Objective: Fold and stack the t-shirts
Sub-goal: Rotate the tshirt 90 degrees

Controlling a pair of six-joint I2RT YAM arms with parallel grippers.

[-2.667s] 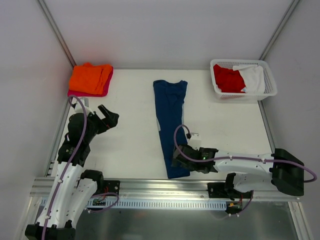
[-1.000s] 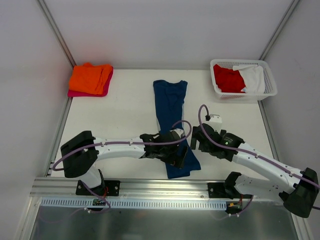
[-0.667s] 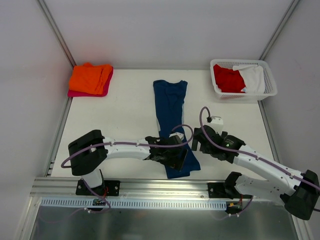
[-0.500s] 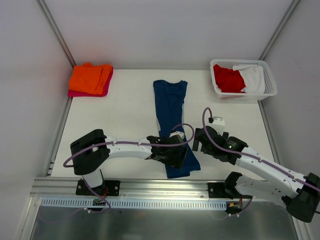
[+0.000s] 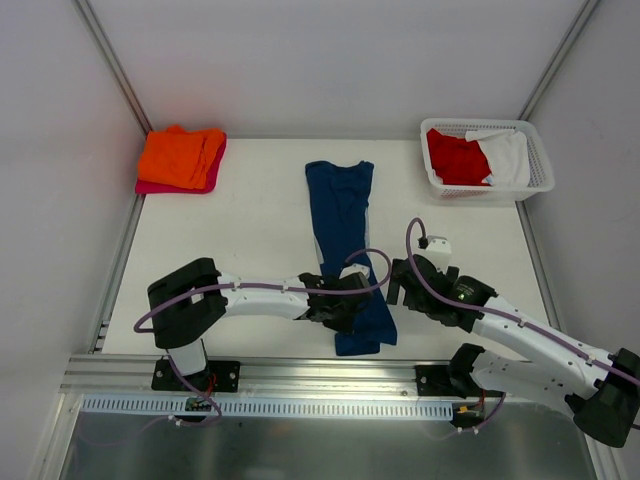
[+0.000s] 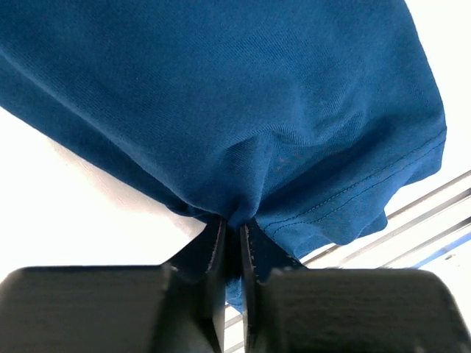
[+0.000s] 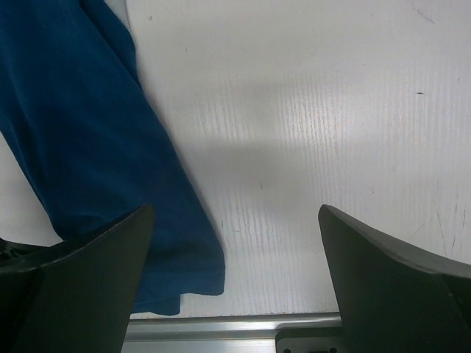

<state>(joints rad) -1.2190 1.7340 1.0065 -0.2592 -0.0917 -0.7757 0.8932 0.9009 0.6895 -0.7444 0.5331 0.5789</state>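
Note:
I see the navy t-shirt's near end slanting toward my right gripper, so next I open my left gripper, take the t-shirt's bunched side edge (image 6: 197, 208) and pull it straight.
The navy t-shirt (image 5: 340, 210) lies as a long folded strip down the middle of the white table (image 5: 250, 240). My left gripper (image 5: 352, 308) reaches in from the left and is shut on a pinch of cloth near the shirt's near end. In the left wrist view the navy t-shirt (image 6: 221, 95) bunches into the closed left gripper (image 6: 232, 224). My right gripper (image 5: 396, 284) hovers open just right of the strip. Its wrist view shows the right gripper (image 7: 235, 213) over bare table, with the navy t-shirt's (image 7: 88, 147) hem at its left finger.
An orange t-shirt (image 5: 180, 155) lies folded on a magenta-pink one (image 5: 210, 178) at the back left corner. A white lattice basket (image 5: 540, 180) at the back right holds a red t-shirt (image 5: 455, 158) and a white one (image 5: 508, 155). A metal rail (image 5: 300, 375) borders the near edge.
My left gripper has shut on the navy shirt's near end, and that end has shifted slightly. The right gripper stayed open and moved up and to the right, off the shirt.

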